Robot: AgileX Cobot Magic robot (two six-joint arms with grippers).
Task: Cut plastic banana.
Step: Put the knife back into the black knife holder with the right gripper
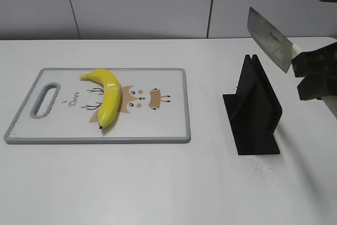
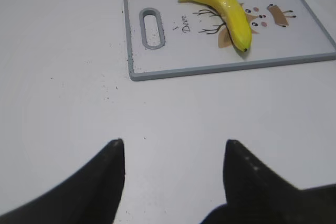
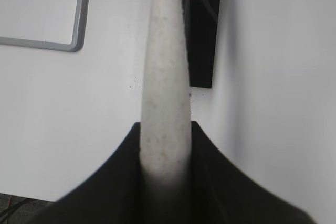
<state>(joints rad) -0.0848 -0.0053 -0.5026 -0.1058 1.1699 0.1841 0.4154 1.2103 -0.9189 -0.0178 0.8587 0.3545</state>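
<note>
The cleaver, now hanging above the knife stand, will go down from my right gripper into the slot [image 1: 265, 84] between the black knife stand's upright plates.
The plastic banana [image 1: 107, 96] is glossy yellow and lies on a white cutting board [image 1: 163, 125] with a deer drawing, left of centre. It also shows in the left wrist view [image 2: 226, 10] on the board [image 2: 210, 61]. My right gripper [image 1: 311, 75] at the far right is shut on the pale handle [image 3: 164, 87] of a cleaver, whose steel blade [image 1: 269, 39] hangs in the air above the black knife stand [image 1: 254, 108]. My left gripper [image 2: 173, 150] is open and empty over bare table, well short of the board.
The black knife stand also shows in the right wrist view [image 3: 202, 30], beyond the handle. A corner of the cutting board [image 3: 79, 19] shows at that view's upper left. A grey panelled wall stands behind the white table [image 1: 158, 183].
</note>
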